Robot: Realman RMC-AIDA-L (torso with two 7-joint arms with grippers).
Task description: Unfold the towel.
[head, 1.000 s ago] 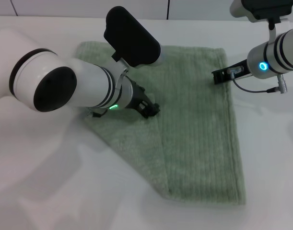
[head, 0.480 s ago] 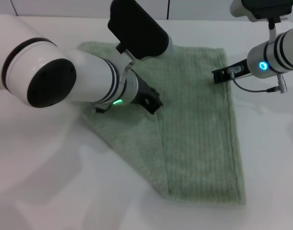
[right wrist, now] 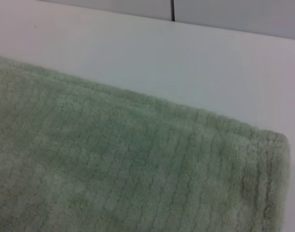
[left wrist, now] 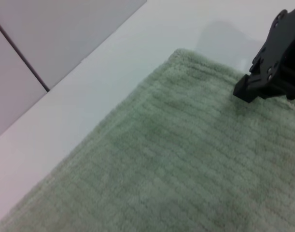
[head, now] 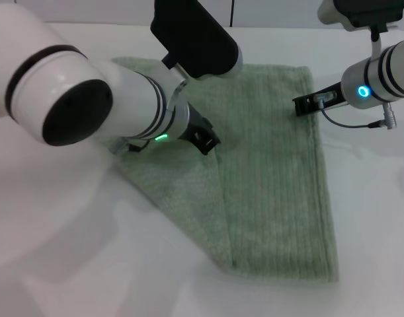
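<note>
The towel's folded flap is lying flat, with its corner just past the fingers of my left gripper. Next, I open them, grip the flap's inner corner (head: 215, 157) and pull the flap back.
The pale sage-green towel (head: 274, 165) lies flat on the white table, with a triangular flap folded over its left part. The fold's edge runs from near the middle down to the near corner. My left gripper (head: 206, 140) hovers a little above the towel at the top of that fold line, with the bulky left arm covering the towel's left side. My right gripper (head: 301, 105) sits at the towel's far right edge, and in the left wrist view the right gripper (left wrist: 246, 92) touches the towel (left wrist: 176, 159) near its corner. The right wrist view shows only a towel (right wrist: 113, 169) corner.
The white table (head: 89, 251) spreads around the towel on all sides. A panelled wall (left wrist: 50, 38) stands behind the table's far edge. A grey cable (head: 350, 123) hangs under the right wrist.
My left arm has lifted its gripper a little, almost straight up from the towel. The right arm and the towel look unchanged.
</note>
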